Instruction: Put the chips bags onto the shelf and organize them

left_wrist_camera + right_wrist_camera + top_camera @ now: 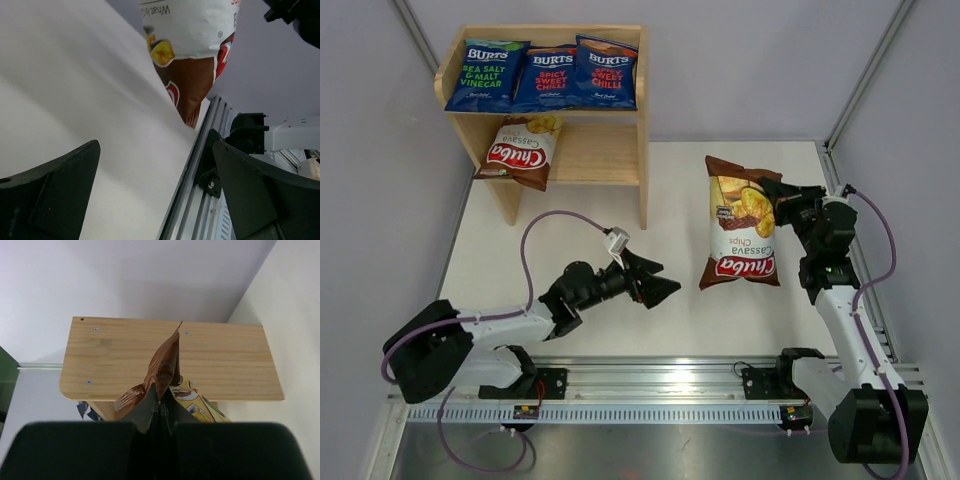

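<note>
The held Chuba bag's lower white side [710, 262] [186, 52], just above its brown bottom edge, is the next place my left gripper needs to go to and close on.
Three blue Burts bags [542, 74] lie side by side on the top of the wooden shelf [642, 150]. One brown-and-cream Chuba bag [523, 150] lies on the lower tier at the left. My right gripper [775, 205] is shut on the edge of the second Chuba bag [739, 228] and holds it up above the table, right of the shelf. In the right wrist view the pinched bag [165, 367] stands in front of the shelf's side panel [225, 360]. My left gripper [660, 285] is open and empty over the table's middle; the held bag [195, 45] shows beyond it.
The shelf stands at the back left against the wall. The lower tier has bare wood [595, 150] right of the Chuba bag. A metal rail [660, 380] runs along the near edge. Grey enclosure walls [895, 120] close in the right and left sides.
</note>
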Robot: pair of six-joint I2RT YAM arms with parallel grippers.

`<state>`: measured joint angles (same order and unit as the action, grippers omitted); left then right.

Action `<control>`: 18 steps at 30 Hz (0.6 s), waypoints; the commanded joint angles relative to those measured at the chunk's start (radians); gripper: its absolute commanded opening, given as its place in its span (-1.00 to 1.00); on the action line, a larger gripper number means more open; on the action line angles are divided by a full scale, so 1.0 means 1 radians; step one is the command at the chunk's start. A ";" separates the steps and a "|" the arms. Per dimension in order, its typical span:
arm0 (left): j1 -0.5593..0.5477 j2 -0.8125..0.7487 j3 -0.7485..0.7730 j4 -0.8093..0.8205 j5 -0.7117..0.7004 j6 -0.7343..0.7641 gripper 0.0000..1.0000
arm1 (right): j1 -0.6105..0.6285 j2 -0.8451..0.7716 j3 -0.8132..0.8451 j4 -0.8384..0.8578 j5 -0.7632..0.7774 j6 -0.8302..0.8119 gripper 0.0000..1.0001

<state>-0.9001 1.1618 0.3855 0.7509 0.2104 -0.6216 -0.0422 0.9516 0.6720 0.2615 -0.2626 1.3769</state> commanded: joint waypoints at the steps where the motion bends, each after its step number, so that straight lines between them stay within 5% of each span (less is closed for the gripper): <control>1: -0.010 0.120 0.058 0.460 0.064 0.019 0.98 | 0.060 -0.037 0.060 -0.054 0.135 0.126 -1.00; 12: -0.091 0.420 0.259 0.637 0.113 0.023 0.98 | 0.108 -0.070 0.078 -0.048 0.171 0.225 -1.00; 18: -0.132 0.475 0.415 0.470 0.113 0.042 0.98 | 0.110 -0.088 0.057 0.002 0.142 0.266 -1.00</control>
<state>-1.0199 1.6218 0.7052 1.1934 0.3092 -0.6201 0.0578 0.8852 0.7307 0.1791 -0.1211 1.5818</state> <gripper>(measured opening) 0.988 0.019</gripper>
